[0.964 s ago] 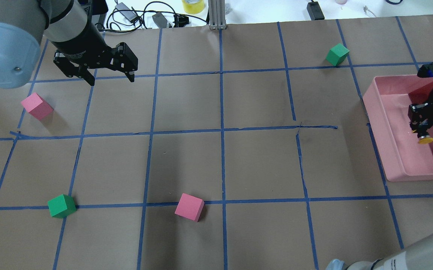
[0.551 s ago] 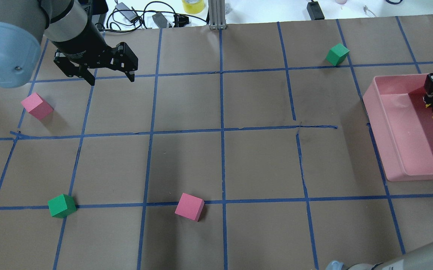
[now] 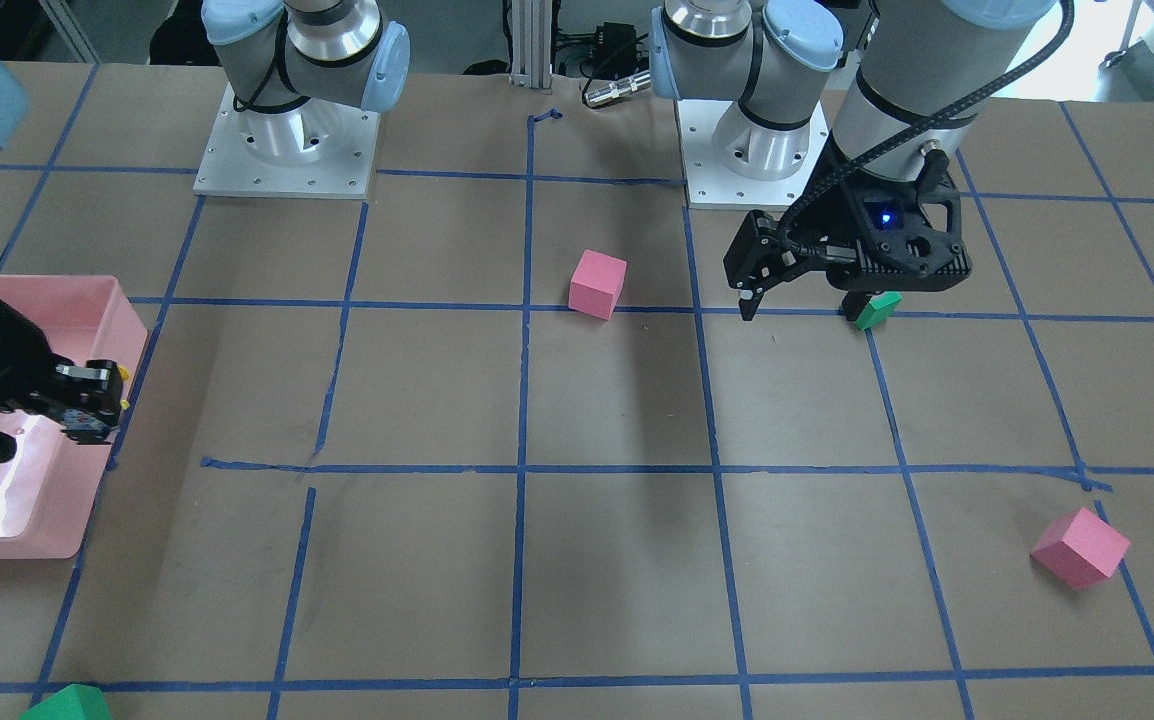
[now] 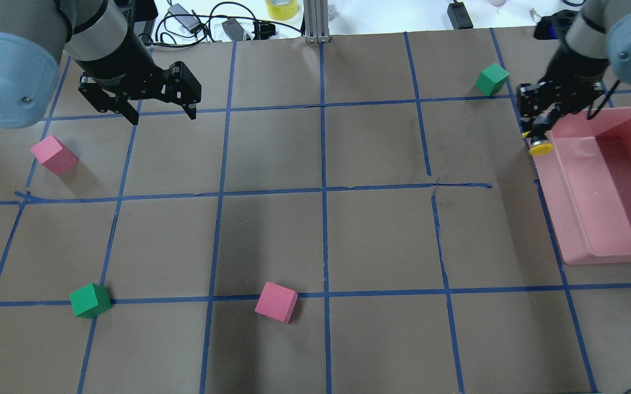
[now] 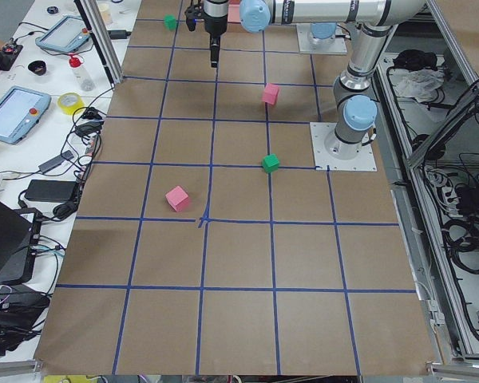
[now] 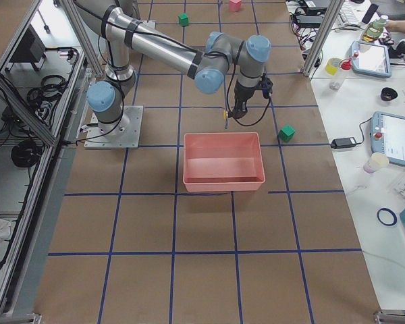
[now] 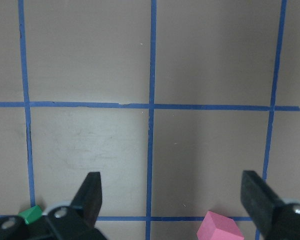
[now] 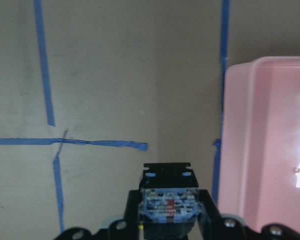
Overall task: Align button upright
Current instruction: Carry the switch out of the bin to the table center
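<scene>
Next, my right gripper releases the button along the middle blue tape line point(image 3: 539, 526), near the table's central tape crossing.
My right gripper point(image 4: 537, 137) is shut on the button point(image 4: 541, 148), whose yellow cap sticks out below the fingers. It holds the button in the air over the far left corner of the pink bin point(image 4: 578, 241). In the right wrist view the button's contact block point(image 8: 167, 197) sits between the fingers and the cap is hidden. The bin's rim point(image 8: 230, 150) is just to the right there. My left gripper point(image 4: 161, 116) is open and empty, high over the far left of the table. Its fingers point(image 7: 92, 192) stand wide apart.
Pink cubes lie at the left point(image 4: 53, 155) and near the front middle point(image 4: 276, 302). Green cubes lie at the front left point(image 4: 89, 300) and at the far right point(image 4: 491, 79), close to my right gripper. Cables and a yellow tape roll point(image 4: 281, 8) lie beyond the far edge.
My right gripper has lifted the button from inside the pink bin and carried it away and to the left, to the bin's far left corner. The left arm has not moved.
</scene>
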